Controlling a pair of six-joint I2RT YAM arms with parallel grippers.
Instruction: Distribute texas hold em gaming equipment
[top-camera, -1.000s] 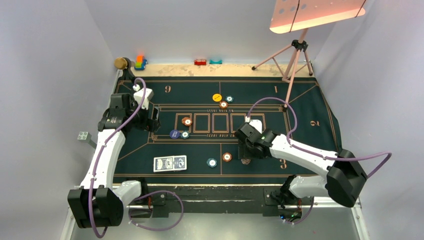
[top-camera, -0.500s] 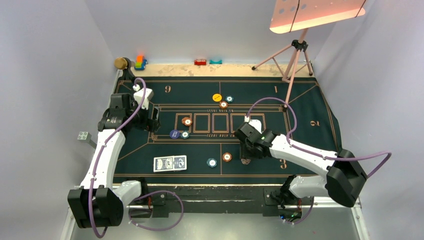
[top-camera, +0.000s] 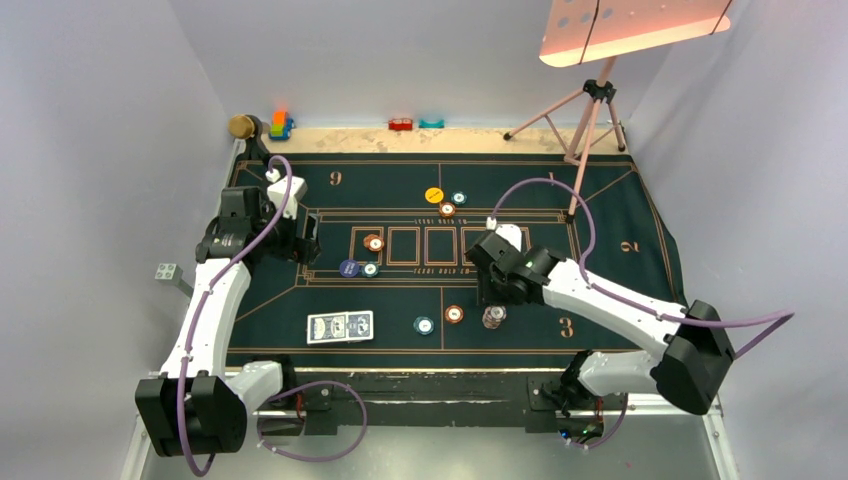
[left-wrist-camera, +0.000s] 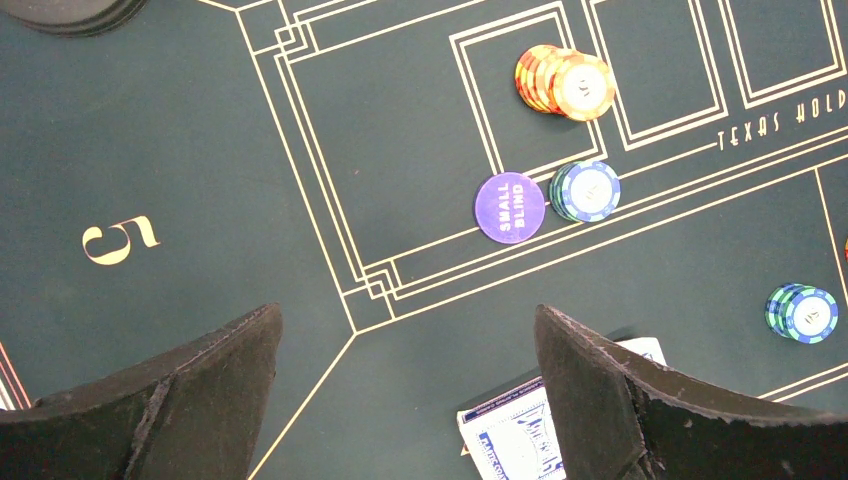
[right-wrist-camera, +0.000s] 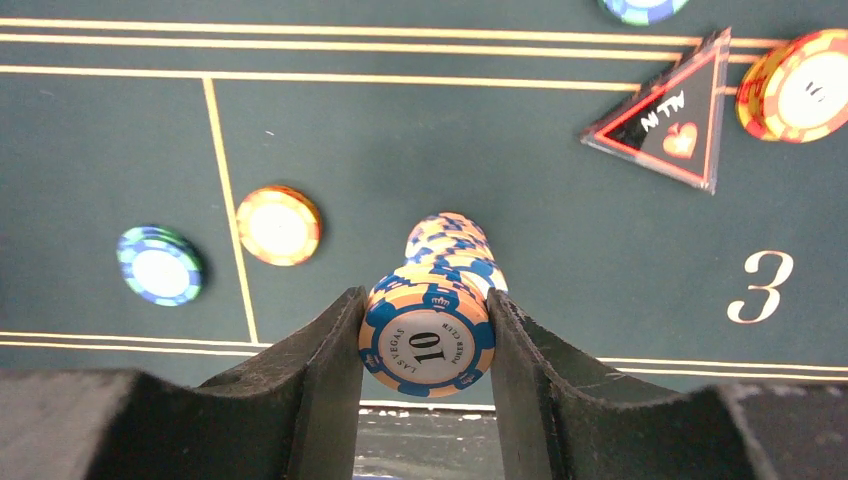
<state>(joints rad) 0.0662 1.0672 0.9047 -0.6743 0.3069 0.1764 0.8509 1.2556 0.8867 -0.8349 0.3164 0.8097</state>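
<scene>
The peach-and-blue poker chips will go down from my right gripper beside the teal chips near the purple small-blind button (top-camera: 391, 264).
My right gripper (right-wrist-camera: 424, 305) is shut on a stack of peach-and-blue poker chips (right-wrist-camera: 427, 342), which is near the figure 3 (top-camera: 492, 317). Whether the stack is off the mat I cannot tell. To its left lie an orange chip (right-wrist-camera: 279, 225) and a teal chip (right-wrist-camera: 159, 265). A black, red-edged triangular marker (right-wrist-camera: 670, 120) and an orange stack (right-wrist-camera: 800, 85) lie beyond. My left gripper (left-wrist-camera: 408, 370) hangs open over bare mat, with the blue-backed cards (left-wrist-camera: 520, 435) by its right finger. Ahead of it are a purple small-blind button (left-wrist-camera: 509, 208), teal chips (left-wrist-camera: 586, 190) and an orange stack (left-wrist-camera: 562, 82). A yellow button (top-camera: 434, 195) lies far centre.
The dark green felt mat (top-camera: 620, 200) covers the table. Toy blocks (top-camera: 281, 124) and a brown ball (top-camera: 240, 125) sit at the back left, with small red (top-camera: 401, 124) and teal (top-camera: 431, 123) pieces at the back edge. A pink tripod (top-camera: 590, 110) stands at the back right.
My right gripper has closed on the stack and the arm has lifted, so the chips now show more in the top view. The left arm has not moved.
</scene>
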